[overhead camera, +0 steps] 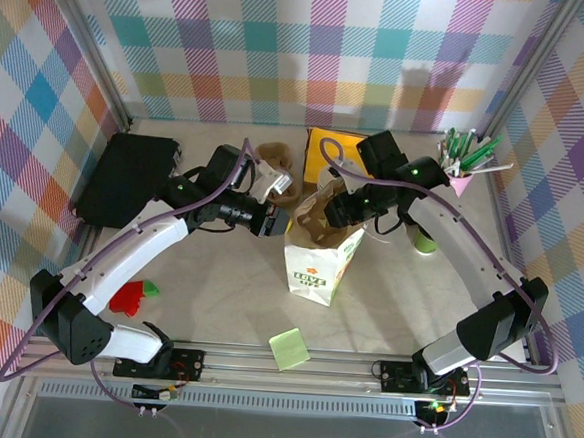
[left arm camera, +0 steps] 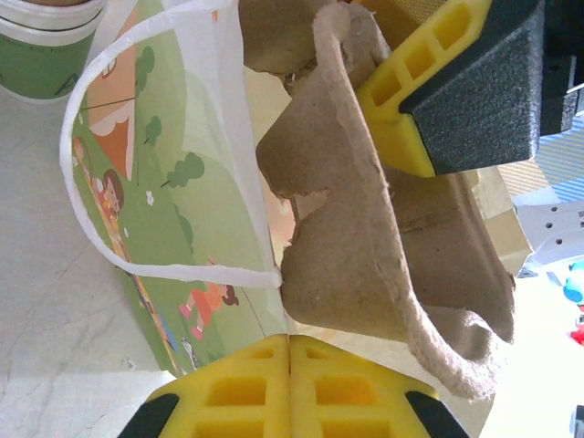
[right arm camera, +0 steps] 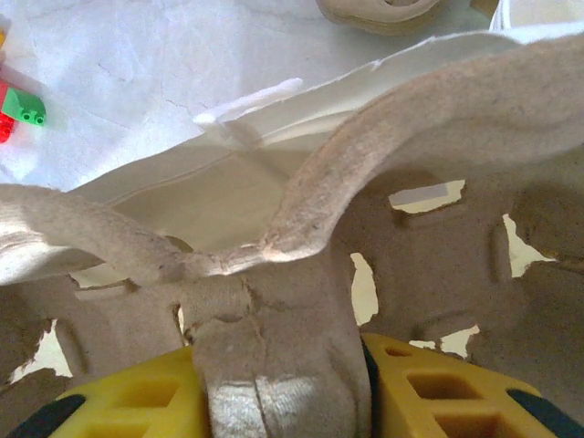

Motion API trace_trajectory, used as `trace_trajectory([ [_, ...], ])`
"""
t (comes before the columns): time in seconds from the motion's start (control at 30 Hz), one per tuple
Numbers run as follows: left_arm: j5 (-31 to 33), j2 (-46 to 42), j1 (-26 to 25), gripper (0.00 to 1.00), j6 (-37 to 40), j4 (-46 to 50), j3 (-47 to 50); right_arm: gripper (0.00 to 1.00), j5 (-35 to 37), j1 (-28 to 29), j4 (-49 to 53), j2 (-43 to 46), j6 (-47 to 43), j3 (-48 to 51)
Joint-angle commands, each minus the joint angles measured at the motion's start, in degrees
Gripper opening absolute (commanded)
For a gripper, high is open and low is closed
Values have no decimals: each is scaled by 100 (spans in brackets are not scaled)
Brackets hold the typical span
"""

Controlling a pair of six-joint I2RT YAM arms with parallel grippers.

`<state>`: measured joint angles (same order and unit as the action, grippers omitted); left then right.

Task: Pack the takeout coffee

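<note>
The carrier is tilted against the bag's rim, so my left gripper will open, grab the bag's rim [left arm camera: 246, 91] farther outward, and keep the bag open.
The takeout coffee cup [left arm camera: 41, 41], cream above green bands, stands on the table beyond the bag; from above it is a green shape [overhead camera: 426, 240] under the right arm. A white printed bag [overhead camera: 316, 266] stands upright mid-table. A brown pulp cup carrier [overhead camera: 312, 215] sits tilted in its mouth. My right gripper [right arm camera: 283, 365] is shut on a rib of the carrier [right arm camera: 301, 210]; one of its fingers [left arm camera: 401, 109] presses the carrier wall [left arm camera: 356, 228]. My left gripper [left arm camera: 290, 342] is shut on the bag [left arm camera: 155, 182]'s rim, at the left near its handle loop.
Another brown pulp piece [overhead camera: 276, 160] and a yellow box [overhead camera: 332, 150] lie behind the bag. A black box [overhead camera: 124, 179] sits at far left. The pink cup of pens [overhead camera: 463, 169] is at back right. A green note [overhead camera: 289, 347] and red-green toy [overhead camera: 134, 296] lie near the front.
</note>
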<state>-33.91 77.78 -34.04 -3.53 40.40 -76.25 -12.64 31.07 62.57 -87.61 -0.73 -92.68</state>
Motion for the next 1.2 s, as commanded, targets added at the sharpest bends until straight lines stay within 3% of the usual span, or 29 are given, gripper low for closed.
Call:
trace_trajectory([
  [0.0,-290,-158,-31,6,220,330,-7,40,124,-107,-56,-100,161,-57],
  [0.2,-335,-140,-32,5,271,332,-3,40,376,-127,-124,-80,60,102],
  [0.37,-334,-120,-32,5,348,405,-54,40,-190,-277,-324,135,424,16],
  [0.6,-345,-98,-31,5,385,416,-110,38,61,-305,-416,166,412,73],
  [0.9,-341,-37,-32,5,397,398,-188,39,258,-303,-491,230,-24,581],
  [1.07,-283,48,-32,5,402,440,-318,39,-19,-242,-451,379,-343,753],
  [1.17,-257,84,-31,10,400,442,-400,39,-170,-222,-316,442,-437,789],
])
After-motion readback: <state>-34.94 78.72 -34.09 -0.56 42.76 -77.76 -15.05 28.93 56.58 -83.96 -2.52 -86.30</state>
